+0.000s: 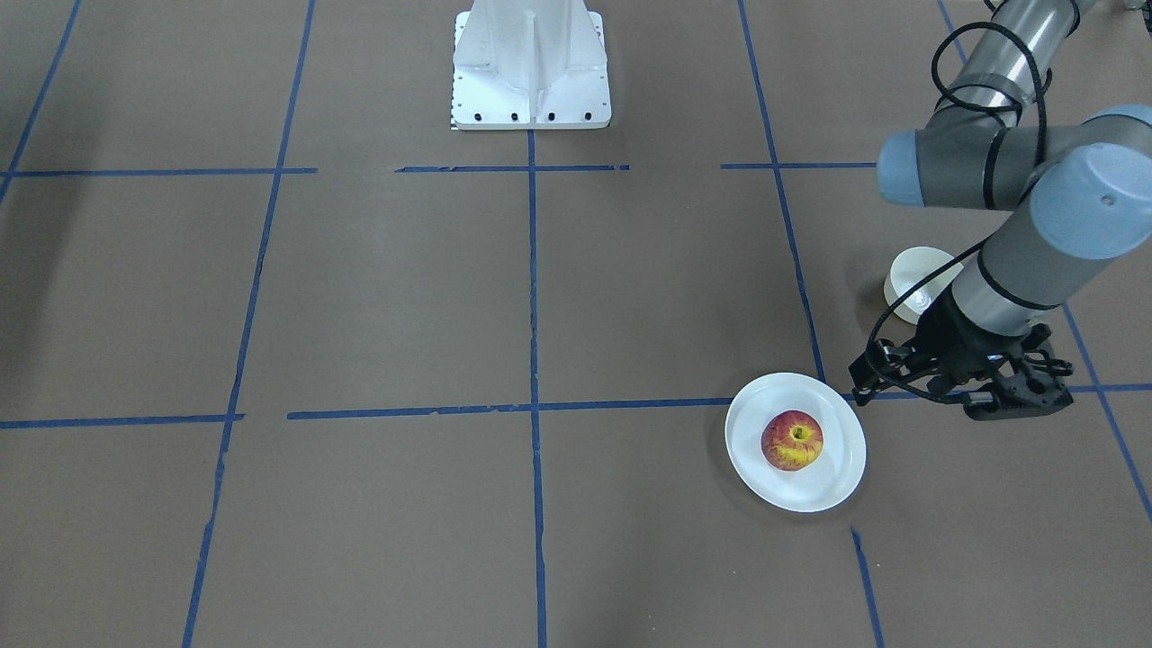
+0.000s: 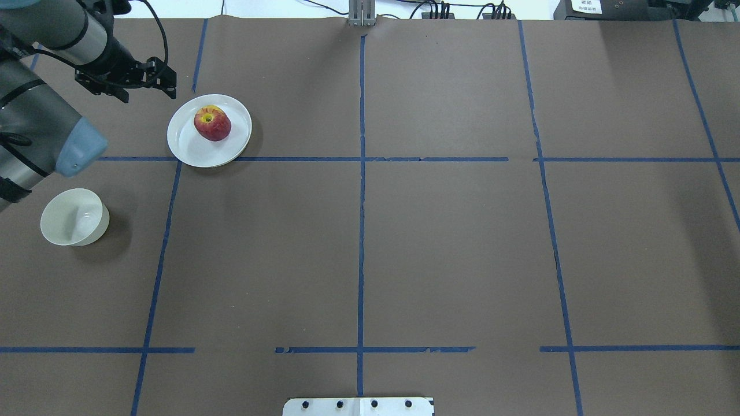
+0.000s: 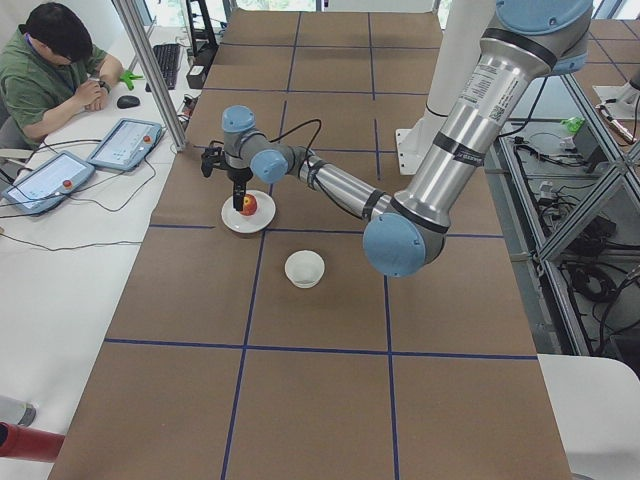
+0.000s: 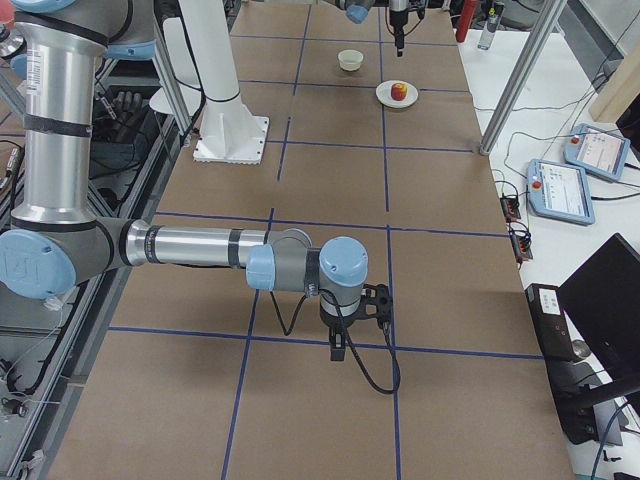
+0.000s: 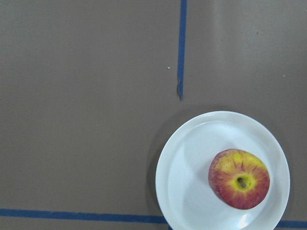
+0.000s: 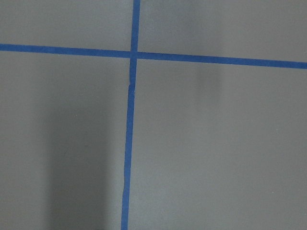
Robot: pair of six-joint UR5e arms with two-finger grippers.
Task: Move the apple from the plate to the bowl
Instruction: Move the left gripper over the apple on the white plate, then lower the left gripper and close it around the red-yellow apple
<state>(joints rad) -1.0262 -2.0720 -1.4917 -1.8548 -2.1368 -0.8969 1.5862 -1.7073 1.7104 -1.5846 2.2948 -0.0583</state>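
The red and yellow apple on the white plate is next for my left gripper, which should go to it and close around the apple's middle [image 1: 791, 441] [image 5: 239, 179].
The red and yellow apple [image 1: 792, 440] lies stem dimple up on the flat white plate [image 1: 832, 477]. It also shows in the overhead view [image 2: 212, 123] and low right in the left wrist view [image 5: 239, 178], on the plate [image 2: 191, 144] [image 5: 187, 182]. The empty white bowl [image 2: 63, 214] stands apart from the plate, nearer the robot, and is partly behind the left arm in the front view [image 1: 900, 279]. My left gripper [image 2: 172, 84] [image 1: 862, 382] points down beside the plate's rim, open and empty. My right gripper [image 4: 340, 350] hangs far away over bare table; I cannot tell its state.
Blue tape lines grid the brown table. The white robot base [image 1: 531, 72] sits at the robot's edge. In the left view an operator [image 3: 55, 60] sits at a side desk with teach pendants [image 3: 125, 145], and a metal post [image 3: 150, 70] stands by the table edge.
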